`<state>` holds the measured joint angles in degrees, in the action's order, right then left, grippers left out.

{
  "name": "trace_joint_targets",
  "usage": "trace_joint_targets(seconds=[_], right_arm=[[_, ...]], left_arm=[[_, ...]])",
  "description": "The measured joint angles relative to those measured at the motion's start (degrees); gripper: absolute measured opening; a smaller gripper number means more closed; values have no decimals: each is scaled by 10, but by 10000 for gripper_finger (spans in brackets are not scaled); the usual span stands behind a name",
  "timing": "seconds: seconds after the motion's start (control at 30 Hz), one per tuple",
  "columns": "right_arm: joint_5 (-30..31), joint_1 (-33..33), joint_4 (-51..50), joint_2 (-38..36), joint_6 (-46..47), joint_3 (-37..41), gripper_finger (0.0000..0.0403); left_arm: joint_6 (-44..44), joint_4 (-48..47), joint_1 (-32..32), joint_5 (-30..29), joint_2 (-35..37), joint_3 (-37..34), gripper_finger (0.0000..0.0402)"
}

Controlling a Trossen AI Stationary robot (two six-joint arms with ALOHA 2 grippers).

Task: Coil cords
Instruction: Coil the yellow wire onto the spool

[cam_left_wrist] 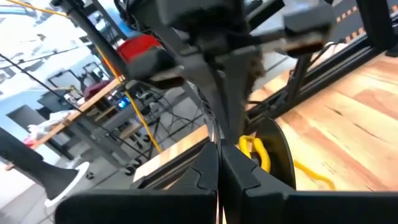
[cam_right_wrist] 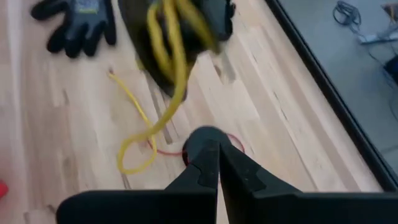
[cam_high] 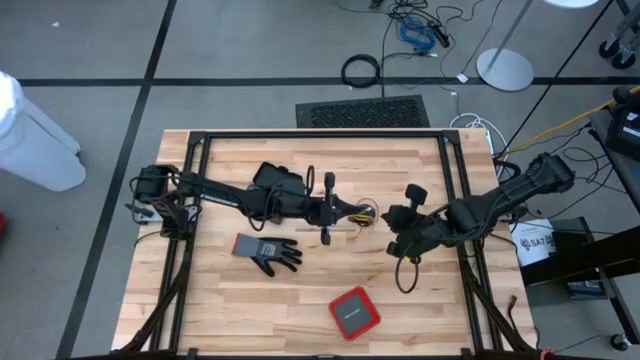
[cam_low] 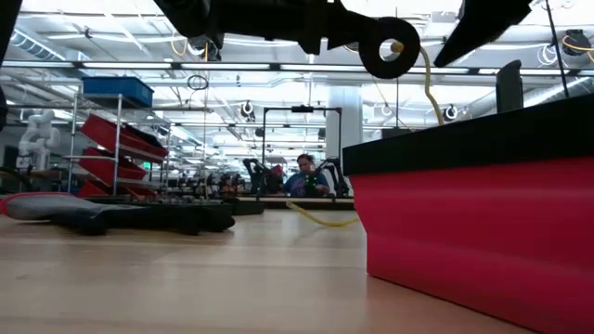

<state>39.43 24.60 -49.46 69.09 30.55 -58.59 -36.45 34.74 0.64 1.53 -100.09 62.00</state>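
Next, I open my right gripper, as the yellow cord hangs beside its shut fingers, then pinch the part of the cord [cam_low: 430,85] below the spool and wind it on.
The yellow cord [cam_right_wrist: 166,43] is looped on a black round spool held at the tips of my left gripper [cam_high: 352,213], which is shut and held level above the table's middle. From there the cord drops [cam_low: 429,88] to a slack loop [cam_right_wrist: 134,158] on the wood. A thin red cord [cam_right_wrist: 166,151] lies on the table under my right gripper [cam_right_wrist: 211,146]. That gripper is shut and slants down just right of the left one [cam_high: 394,228]. I cannot tell whether it touches either cord. My left gripper has several turns of the yellow cord [cam_left_wrist: 256,152] on the black spool at the tips of its shut fingers. Whether a strand is pinched between the fingers is hidden by the fingers themselves. The fingers come in level from the table's left. The loops hang lifted, and the cord's tail lies slack on the table.
A grey and black glove [cam_high: 268,250] lies left of centre on the table. A red box [cam_high: 354,312] stands near the front edge. Black frame rails [cam_high: 455,170] run along the table's sides and back.
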Motion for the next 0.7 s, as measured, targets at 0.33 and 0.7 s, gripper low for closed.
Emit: trace_joint_targets(seconds=[0.33, 0.7], right_arm=[[7, 52, -12, 42, 90, 0, 7], [38, 104, 31, 119, 153, 0, 99]], left_arm=[[-1, 0, 0, -8, 0, 0, 0], [-1, 3, 0, -10, 0, 0, 0]])
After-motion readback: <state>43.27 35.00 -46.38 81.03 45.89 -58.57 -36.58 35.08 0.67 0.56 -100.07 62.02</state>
